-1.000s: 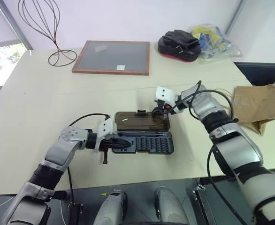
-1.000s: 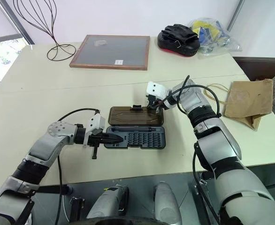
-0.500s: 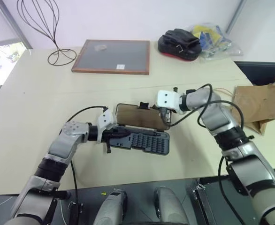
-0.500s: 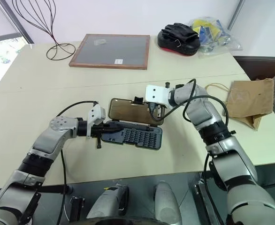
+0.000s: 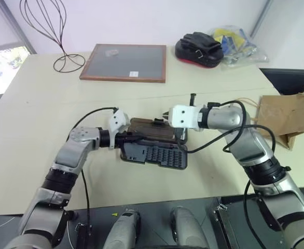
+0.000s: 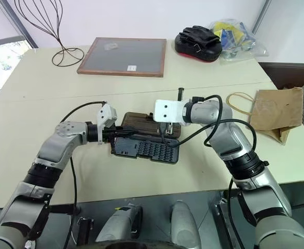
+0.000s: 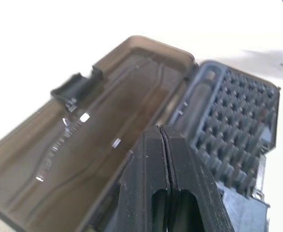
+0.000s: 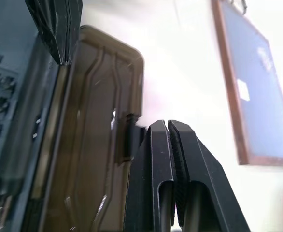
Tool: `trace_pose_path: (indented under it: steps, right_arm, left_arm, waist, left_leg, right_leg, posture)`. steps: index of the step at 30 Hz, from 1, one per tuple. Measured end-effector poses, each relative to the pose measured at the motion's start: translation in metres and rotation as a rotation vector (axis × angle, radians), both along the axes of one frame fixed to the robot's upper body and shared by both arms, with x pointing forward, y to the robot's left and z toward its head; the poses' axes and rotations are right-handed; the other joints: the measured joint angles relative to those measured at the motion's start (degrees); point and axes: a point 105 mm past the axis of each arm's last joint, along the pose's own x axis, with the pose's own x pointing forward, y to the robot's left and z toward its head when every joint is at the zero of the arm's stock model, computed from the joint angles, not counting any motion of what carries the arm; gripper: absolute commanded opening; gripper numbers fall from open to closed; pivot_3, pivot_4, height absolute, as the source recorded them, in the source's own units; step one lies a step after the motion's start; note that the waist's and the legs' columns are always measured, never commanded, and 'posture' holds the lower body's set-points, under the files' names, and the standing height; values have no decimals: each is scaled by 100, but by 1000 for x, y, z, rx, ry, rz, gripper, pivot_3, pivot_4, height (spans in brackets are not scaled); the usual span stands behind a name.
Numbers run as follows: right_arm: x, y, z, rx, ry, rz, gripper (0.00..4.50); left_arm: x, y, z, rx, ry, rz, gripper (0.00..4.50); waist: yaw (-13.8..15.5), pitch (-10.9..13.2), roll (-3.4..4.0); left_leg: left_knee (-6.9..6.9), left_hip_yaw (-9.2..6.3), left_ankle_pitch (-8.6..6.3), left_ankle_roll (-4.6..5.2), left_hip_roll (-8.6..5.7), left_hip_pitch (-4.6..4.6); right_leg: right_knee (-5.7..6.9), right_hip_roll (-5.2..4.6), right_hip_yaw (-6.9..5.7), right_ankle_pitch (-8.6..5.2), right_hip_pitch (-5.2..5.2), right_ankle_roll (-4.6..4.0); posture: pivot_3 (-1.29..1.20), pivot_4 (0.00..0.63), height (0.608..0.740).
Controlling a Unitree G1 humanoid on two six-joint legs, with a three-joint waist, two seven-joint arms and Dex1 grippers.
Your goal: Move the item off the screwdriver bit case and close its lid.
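Observation:
The case lies crooked and my right gripper sits shut at the latch. Next, I grip the lid's rim (image 8: 125, 175) next to the latch with it and turn the case square.
The screwdriver bit case (image 5: 157, 153) lies mid-table, its grey tray of bits skewed toward me. Its smoky brown lid (image 5: 151, 129) lies open flat on the table, behind the tray. My left gripper (image 7: 161, 128) is shut, its fingers lying along the crease between lid and tray (image 5: 137, 138). At the lid's far edge, by the latch (image 8: 132, 133), my right gripper (image 8: 166, 123) is shut with nothing between its fingers. The item, a crumpled brown paper bag (image 5: 284, 116), lies off the case near the table's right edge.
A wooden-framed grey board (image 5: 125, 62) and a wire stand (image 5: 53, 31) sit at the back left. A black-and-red pouch (image 5: 198, 49) and a plastic bag (image 5: 237, 44) are at the back right. The table's front edge (image 5: 157, 199) runs just below the case.
The lid lay flat open on the table; now it still lies flat open. My right gripper rose and swung in behind it. My left gripper pushed forward, and the case skewed.

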Motion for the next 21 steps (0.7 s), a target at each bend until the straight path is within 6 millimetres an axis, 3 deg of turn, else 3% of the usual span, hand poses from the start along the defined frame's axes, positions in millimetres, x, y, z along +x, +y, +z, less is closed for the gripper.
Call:
trace_pose_path:
  steps: [5,8,11,14,17,18,19,20,21]
  right_arm:
    - [0,2,0,11,-17,2,47]
    - [3,3,-11,58,65,-28,47]
    - [22,-9,-28,174,275,-171,47]
    - [37,-24,-30,204,386,-270,47]
    - [44,-27,-22,221,410,-286,841]
    - [47,-24,-22,221,442,-276,1386]
    - [53,-26,-23,216,471,-288,1607]
    - [60,-30,-23,214,498,-311,2306]
    - [67,-37,-22,215,521,-341,2635]
  left_arm:
    - [4,1,12,-47,13,21,0]
    - [3,1,22,-48,-14,13,0]
    - [-6,8,11,-26,20,2,0]
    - [-13,18,-3,6,72,8,0]
    - [-14,20,-6,18,81,5,0]
    - [-16,24,-8,31,85,3,0]
    - [-18,26,-12,45,86,-2,0]
    - [-20,28,-15,57,88,-5,0]
    - [-23,30,-22,67,100,-5,0]
  waist:
    - [13,2,-3]
    - [-2,2,-3]
    - [-20,3,-1]
    - [-5,4,0]
    - [18,4,0]
    - [8,4,0]
    - [-6,4,1]
    - [-14,4,1]
    - [-13,4,1]
  left_leg:
    - [2,-1,0,0,0,-2]
    - [2,1,0,0,0,-1]
    - [-2,1,1,-1,1,1]
    - [-2,1,1,-1,1,-2]
    - [-4,-3,1,-1,1,-3]
    - [-4,1,1,-1,0,-2]
    - [-4,5,1,-1,-1,-2]
    - [-3,8,1,-1,-1,-2]
    - [-5,7,1,-1,0,-2]
  right_leg:
    - [0,0,-1,0,0,0]
    - [-1,0,1,0,1,0]
    - [1,1,1,1,-2,-2]
    - [0,1,1,2,-4,-3]
    - [-3,0,-1,1,-3,-3]
    - [-3,0,-1,1,-3,-2]
    - [-3,-1,0,2,-3,-2]
    - [-3,-2,1,2,-3,-2]
    - [-4,-1,1,2,-4,-2]
  posture:
    - [0,150,734]
    - [0,150,734]
    - [0,150,734]
    - [0,150,734]
    - [0,150,734]
    - [0,150,734]
    - [0,150,734]
    - [0,150,734]
    - [0,150,734]
